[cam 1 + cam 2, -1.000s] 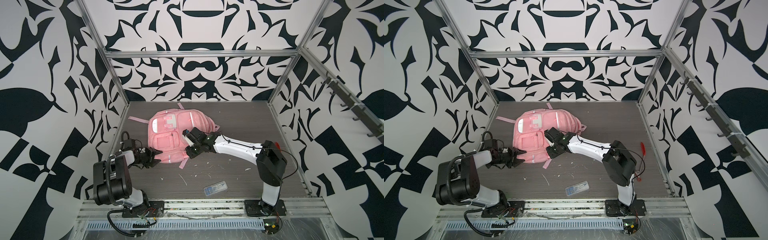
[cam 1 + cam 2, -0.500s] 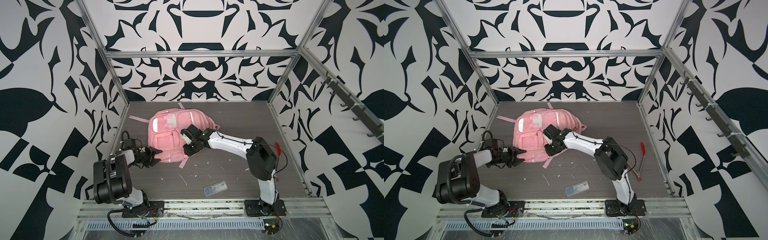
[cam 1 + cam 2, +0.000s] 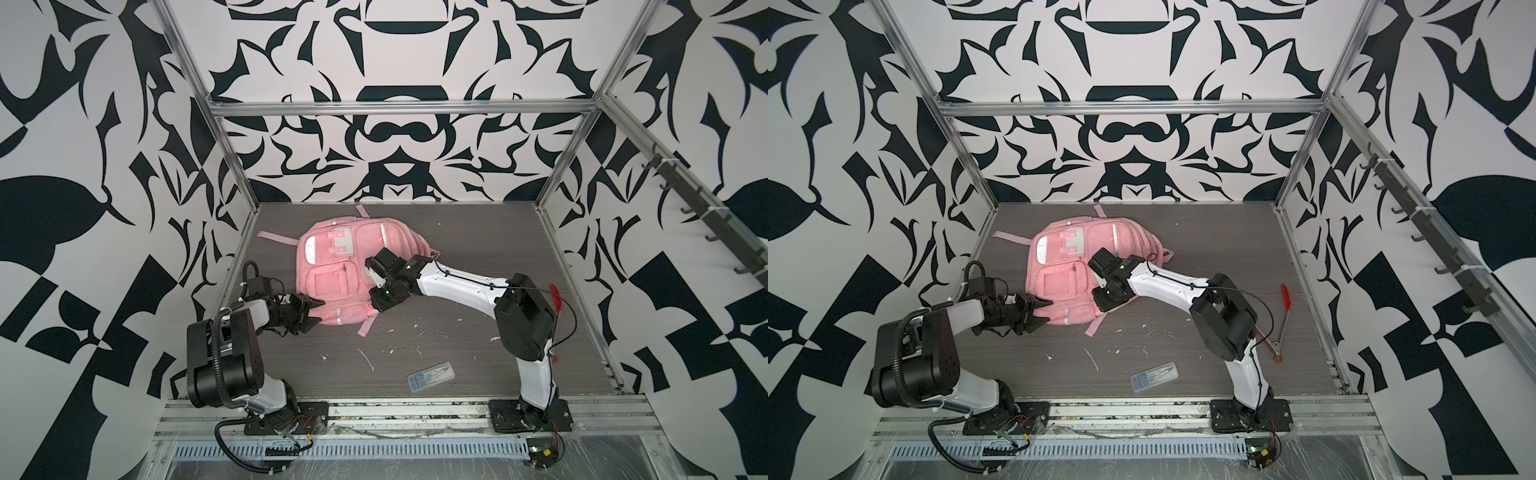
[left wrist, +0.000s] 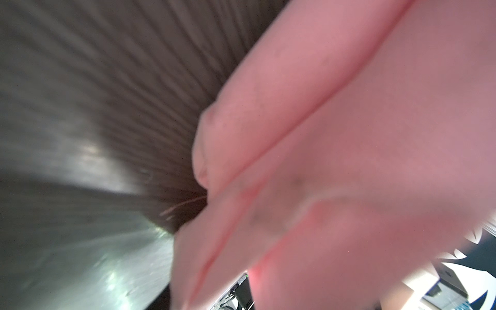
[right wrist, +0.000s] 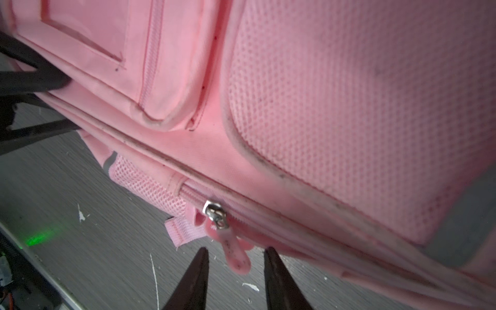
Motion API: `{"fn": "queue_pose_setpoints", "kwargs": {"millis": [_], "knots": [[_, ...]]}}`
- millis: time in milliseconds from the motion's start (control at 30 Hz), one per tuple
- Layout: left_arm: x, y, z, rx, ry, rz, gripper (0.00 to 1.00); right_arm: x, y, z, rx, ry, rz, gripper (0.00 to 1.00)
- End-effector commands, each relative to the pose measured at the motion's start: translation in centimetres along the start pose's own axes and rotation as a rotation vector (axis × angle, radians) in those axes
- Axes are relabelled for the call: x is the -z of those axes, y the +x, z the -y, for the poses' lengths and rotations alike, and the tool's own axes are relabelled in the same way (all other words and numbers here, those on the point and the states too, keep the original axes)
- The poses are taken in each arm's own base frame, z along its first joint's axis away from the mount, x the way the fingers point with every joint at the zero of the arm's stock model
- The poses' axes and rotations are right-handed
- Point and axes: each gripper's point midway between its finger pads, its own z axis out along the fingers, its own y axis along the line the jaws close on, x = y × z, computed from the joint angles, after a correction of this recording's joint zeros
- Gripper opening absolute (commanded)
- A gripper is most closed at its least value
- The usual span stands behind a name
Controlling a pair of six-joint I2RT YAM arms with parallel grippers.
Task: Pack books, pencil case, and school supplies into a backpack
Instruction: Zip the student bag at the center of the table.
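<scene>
My right gripper has the zipper pull hanging loose in its open fingers, so it should close on the pull and draw the slider [image 5: 215,212] away from my left gripper.
The pink backpack [image 3: 332,274] lies flat on the table at the back left in both top views [image 3: 1067,270]. My left gripper [image 3: 313,311] is closed on its near left corner, one finger on top and one below. My right gripper [image 5: 236,251] hovers at the backpack's near right side [image 3: 376,305]. Its jaws are open, and the pink zipper pull [image 5: 237,257] hangs loose between the fingertips [image 5: 200,268], below the metal slider [image 5: 214,212]. The school supplies, a clear box [image 3: 431,371], lie near the front edge. Books and pencil case are out of view.
A red-handled tool [image 3: 1283,320] lies on the table by the right wall, behind the right arm's elbow [image 3: 1225,320]. White scraps [image 3: 368,359] litter the grey table between the backpack and the clear box. A loose pink strap [image 3: 365,326] trails from the backpack's near edge.
The right arm's elbow has swung a little to the left while its gripper stayed at the backpack's side, and its jaws have opened somewhat. The left arm has not moved.
</scene>
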Motion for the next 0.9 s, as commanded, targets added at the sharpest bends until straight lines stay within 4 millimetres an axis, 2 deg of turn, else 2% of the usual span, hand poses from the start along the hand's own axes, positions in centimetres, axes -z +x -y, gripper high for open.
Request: {"fn": "queue_pose_setpoints", "kwargs": {"millis": [0, 133, 300, 467, 700, 867], "knots": [[-0.1, -1.4, -1.7, -0.010, -0.087, 0.076, 0.55, 0.7, -1.0, -1.0, -0.019, -0.053, 0.034, 0.35], [0.0, -1.5, -1.6, -0.013, -0.087, 0.078, 0.55, -0.5, -1.0, -1.2, -0.042, -0.090, 0.006, 0.33], [0.2, -1.6, -1.2, -0.021, -0.084, 0.081, 0.55, -0.6, -1.3, -1.4, -0.047, -0.108, 0.012, 0.26], [0.2, -1.6, -1.0, -0.024, -0.080, 0.081, 0.55, -1.3, -0.9, -0.9, -0.047, -0.091, -0.006, 0.25], [0.0, -1.8, -1.0, -0.023, -0.079, 0.074, 0.54, -1.3, -0.5, 0.4, -0.028, -0.029, -0.011, 0.00], [0.0, -2.0, -0.7, -0.020, -0.074, 0.074, 0.52, -0.4, -0.5, 1.2, -0.032, -0.014, 0.015, 0.00]]}}
